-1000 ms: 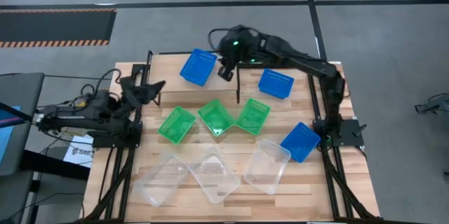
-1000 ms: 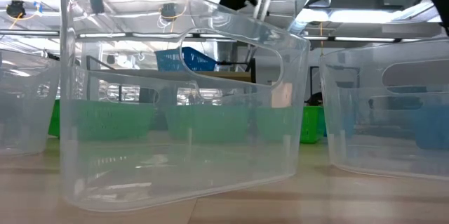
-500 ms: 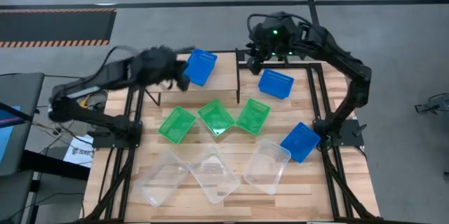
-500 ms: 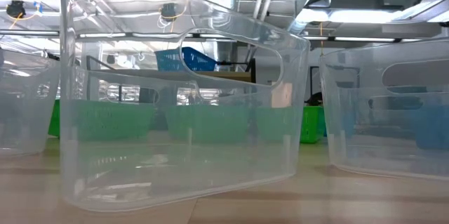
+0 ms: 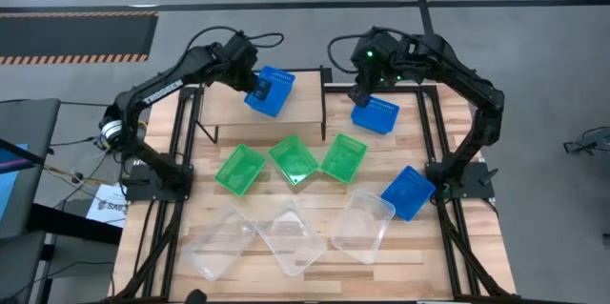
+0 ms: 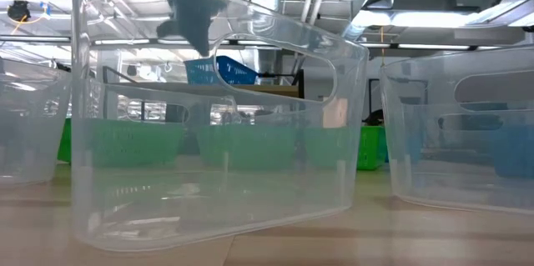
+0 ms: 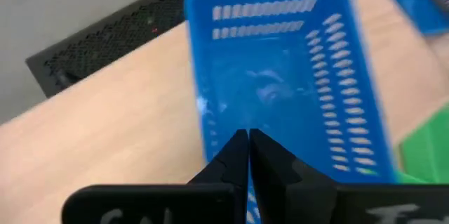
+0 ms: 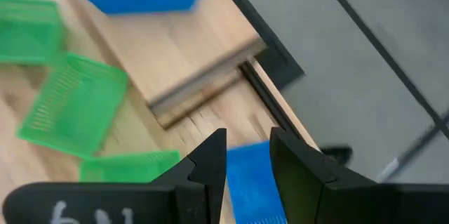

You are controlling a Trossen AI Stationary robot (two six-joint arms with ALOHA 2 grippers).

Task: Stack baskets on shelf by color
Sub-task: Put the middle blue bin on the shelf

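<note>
The blue basket sits at a slant, away from the shelf's end, so I will take the basket's long rim [image 7: 199,94] with my left gripper and pull it square to that end.
A blue basket [image 5: 272,91] [image 7: 280,76] lies on the light wood shelf [image 5: 303,94], near its middle. My left gripper [image 5: 253,83] [image 7: 248,140] is shut just over that basket's left side. A second blue basket [image 5: 375,113] [image 8: 249,178] rests on the table to the right of the shelf. My right gripper [image 5: 365,90] [image 8: 247,147] hovers open above it with nothing between the fingers. My left gripper comes slanting down over the left side of the blue basket on the shelf. Whether its shut fingertips [image 7: 238,147] touch the basket I cannot tell; the fingers hide that spot.
Three green baskets [image 5: 294,158] lie in a row in front of the shelf. Three clear baskets [image 5: 294,235] lie near the table's front edge. A third blue basket [image 5: 408,192] sits at the table's right edge.
My left arm has swung from its place at the table's left edge toward the far edge, to the blue basket on the shelf. My right gripper has gone from over the shelf toward the right, above the second blue basket. The baskets have stayed in place.
</note>
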